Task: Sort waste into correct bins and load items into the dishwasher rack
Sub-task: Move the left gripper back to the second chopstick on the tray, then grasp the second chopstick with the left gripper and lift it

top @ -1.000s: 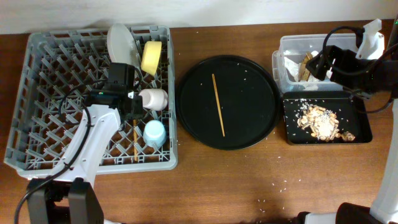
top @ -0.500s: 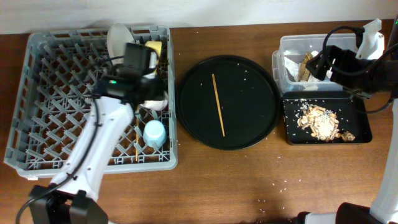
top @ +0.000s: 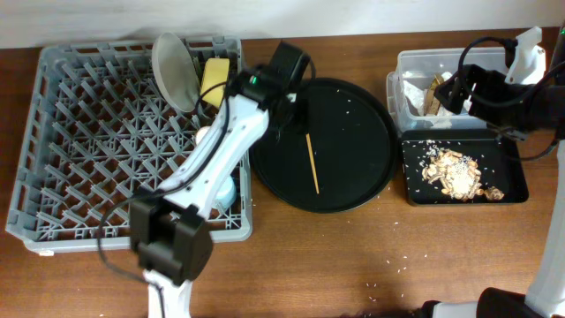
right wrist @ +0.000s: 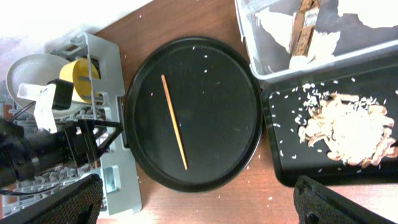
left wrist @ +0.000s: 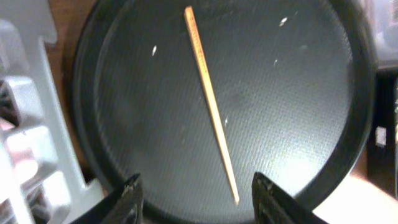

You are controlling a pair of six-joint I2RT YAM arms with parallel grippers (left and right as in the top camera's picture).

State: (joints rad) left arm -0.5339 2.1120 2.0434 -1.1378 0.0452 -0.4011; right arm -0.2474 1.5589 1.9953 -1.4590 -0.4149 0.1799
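Observation:
Next, my left gripper will go to the middle of the wooden chopstick (top: 311,152) (left wrist: 214,118) on the round black tray and close there.
One wooden chopstick (top: 311,162) lies on the large round black tray (top: 353,190). It also shows in the left wrist view (left wrist: 210,102) and in the right wrist view (right wrist: 175,130). My left gripper (top: 287,95) is open and empty over the tray's left part, and in its wrist view (left wrist: 199,202) the chopstick's near end lies between the fingers. The dishwasher rack (top: 53,132) holds the grey plate (top: 174,71), the yellow bowl (top: 214,81), the pink cup (top: 204,135) and the blue cup (top: 226,191), the cups partly behind my arm. My right gripper (top: 448,90) is open and empty above the clear tub (top: 408,64).
The clear tub holds white napkins (right wrist: 277,28) and a brown wrapper (right wrist: 303,28). The shallow black tray (top: 512,190) in front of it holds crumbly food leftovers (top: 455,170). Rice-like crumbs dot the wooden table (top: 353,265) and the round tray.
My left arm has swung right, from over the rack to the round black tray, still open and empty. The right arm has not moved.

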